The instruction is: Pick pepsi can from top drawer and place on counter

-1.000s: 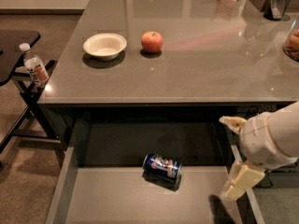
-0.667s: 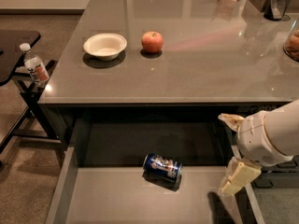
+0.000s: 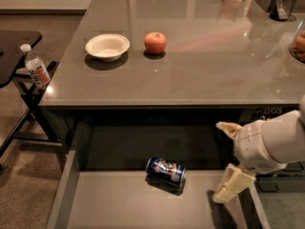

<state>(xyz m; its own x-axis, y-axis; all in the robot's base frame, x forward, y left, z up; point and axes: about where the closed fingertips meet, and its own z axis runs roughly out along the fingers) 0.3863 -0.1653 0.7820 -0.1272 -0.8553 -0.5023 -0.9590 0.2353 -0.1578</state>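
The pepsi can in the open drawer is next for my gripper, which should go to it and close around its end (image 3: 178, 176) nearest the white arm.
The pepsi can (image 3: 166, 171) lies on its side on the grey bottom of the open top drawer (image 3: 114, 204), near the middle, just in front of the counter's edge. The counter (image 3: 200, 61) spreads above the drawer. My gripper (image 3: 228, 159) hangs over the right side of the drawer, to the right of the can and apart from it. Its two cream fingers (image 3: 232, 185) stand wide apart, one above the other, with nothing between them. The white arm reaches in from the right edge.
On the counter are a white bowl (image 3: 107, 46), a red apple (image 3: 155, 42), and dark items at the far right. A clear plastic bottle (image 3: 35, 68) stands on a dark side table (image 3: 14, 42) at the left. The drawer's right wall is below the gripper.
My gripper has shifted slightly left and a little lower over the drawer, closer to the can. The can has not moved.
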